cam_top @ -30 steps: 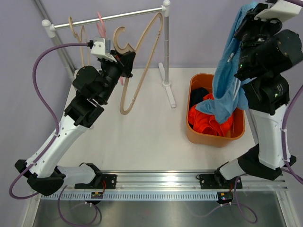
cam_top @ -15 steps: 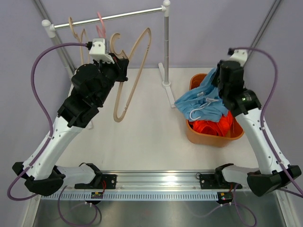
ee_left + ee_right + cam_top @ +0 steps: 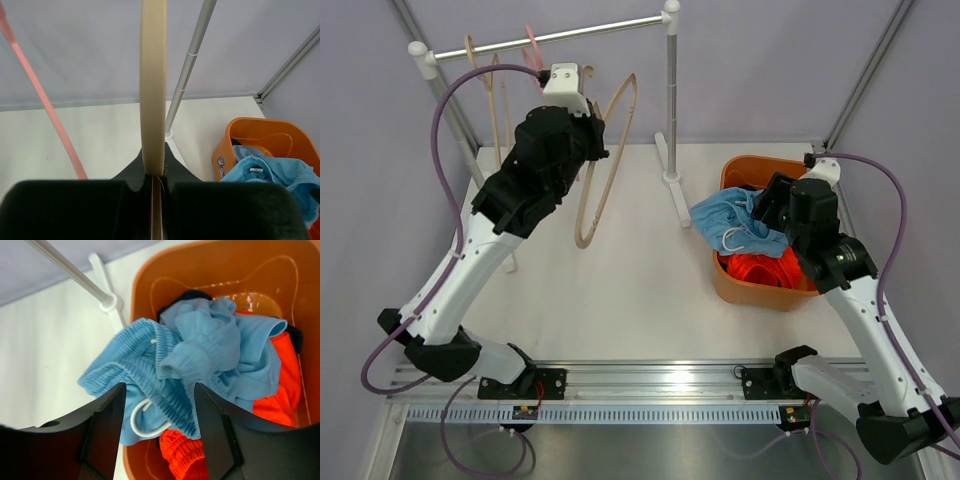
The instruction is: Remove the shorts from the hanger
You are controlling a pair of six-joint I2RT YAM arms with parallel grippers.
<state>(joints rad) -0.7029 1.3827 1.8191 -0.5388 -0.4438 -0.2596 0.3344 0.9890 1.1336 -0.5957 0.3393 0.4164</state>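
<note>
Next, my left gripper should carry outward the bare beige hanger, now held up well short of the rail, and release it on the rail (image 3: 592,29), between the upright post and the pink hanger.
The light blue shorts (image 3: 735,222) (image 3: 200,347) lie crumpled on top of the orange bin (image 3: 750,290), spilling over its left rim. Under them are the bright orange shorts (image 3: 760,268) (image 3: 277,385), and a bit of the dark navy pair (image 3: 192,294) shows at the back. My right gripper (image 3: 159,390) (image 3: 772,200) hovers open just above the blue shorts, holding nothing. A bare beige hanger (image 3: 605,170) (image 3: 153,75) has my left gripper (image 3: 153,172) (image 3: 590,135) shut on it, raised but still well short of the rail.
A clothes rail (image 3: 550,38) spans the back left, with its upright post (image 3: 672,100) standing just left of the bin. A pink hanger (image 3: 532,45) (image 3: 45,105) and a beige hanger (image 3: 485,80) hang on the rail.
My right arm came down from high up with the light blue shorts, opened and let them fall onto the bin. My left arm lifted the beige hanger up toward the rail.
</note>
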